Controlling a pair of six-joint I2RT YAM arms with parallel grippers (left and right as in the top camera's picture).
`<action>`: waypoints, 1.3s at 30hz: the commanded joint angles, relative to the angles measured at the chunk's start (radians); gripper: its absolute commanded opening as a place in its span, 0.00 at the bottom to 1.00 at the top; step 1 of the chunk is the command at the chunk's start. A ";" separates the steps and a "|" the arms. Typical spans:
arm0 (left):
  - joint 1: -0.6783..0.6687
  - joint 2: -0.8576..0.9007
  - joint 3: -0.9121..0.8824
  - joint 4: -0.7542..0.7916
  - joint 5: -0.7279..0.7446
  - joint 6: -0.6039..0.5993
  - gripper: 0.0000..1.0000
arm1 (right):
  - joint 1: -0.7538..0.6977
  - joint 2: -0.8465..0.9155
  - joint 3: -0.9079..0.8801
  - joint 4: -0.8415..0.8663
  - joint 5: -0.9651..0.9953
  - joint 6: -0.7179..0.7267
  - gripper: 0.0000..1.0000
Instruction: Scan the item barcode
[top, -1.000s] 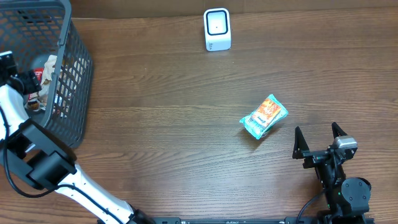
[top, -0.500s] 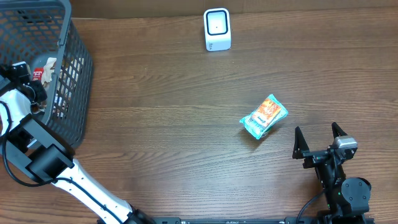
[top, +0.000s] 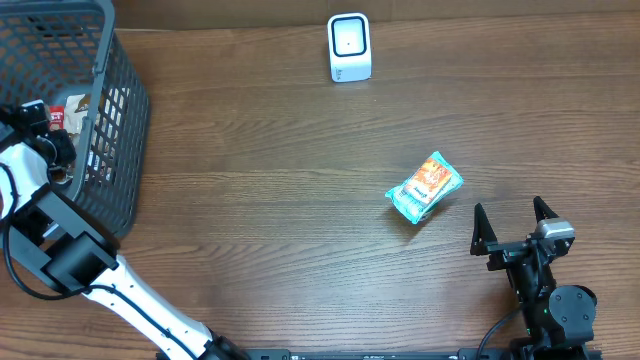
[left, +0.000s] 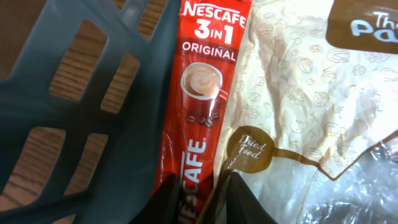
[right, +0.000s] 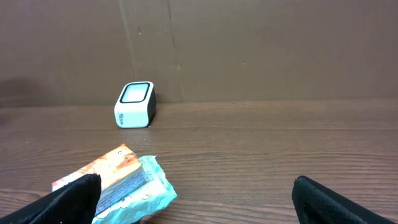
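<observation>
My left gripper grips the beige dried-food bag's edge by the red sachet; I should open, lift clear, then close around the sachet's lower part (left: 194, 167).
Inside the dark mesh basket (left: 74, 124), a red Nescafe 3-in-1 sachet (left: 205, 93) lies beside a beige dried-food bag (left: 298, 93). My left gripper (left: 198, 202) reaches into the basket (top: 120, 130) and pinches the sachet's lower end between its dark fingers. The white barcode scanner (top: 349, 47) stands at the far middle of the table, also seen as the scanner (right: 135, 104) in the right wrist view. My right gripper (top: 512, 225) rests open at the near right, holding nothing.
A teal and orange snack packet (top: 426, 186) lies on the wooden table just in front and left of the right gripper (right: 199, 199); in the right wrist view the packet (right: 115, 183) sits by the left finger. A brown wall backs the table.
The left gripper has shifted slightly inside the basket and its jaws have closed onto the sachet. The right arm and the packet have not moved.
</observation>
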 joint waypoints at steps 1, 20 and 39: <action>0.004 0.069 -0.033 -0.043 0.058 -0.038 0.25 | -0.006 -0.011 -0.010 0.006 -0.001 -0.001 1.00; 0.006 -0.023 0.023 -0.021 0.025 -0.060 0.61 | -0.006 -0.011 -0.010 0.006 -0.001 -0.001 1.00; 0.008 -0.001 0.145 -0.107 -0.013 -0.066 0.64 | -0.006 -0.011 -0.010 0.006 -0.001 -0.001 1.00</action>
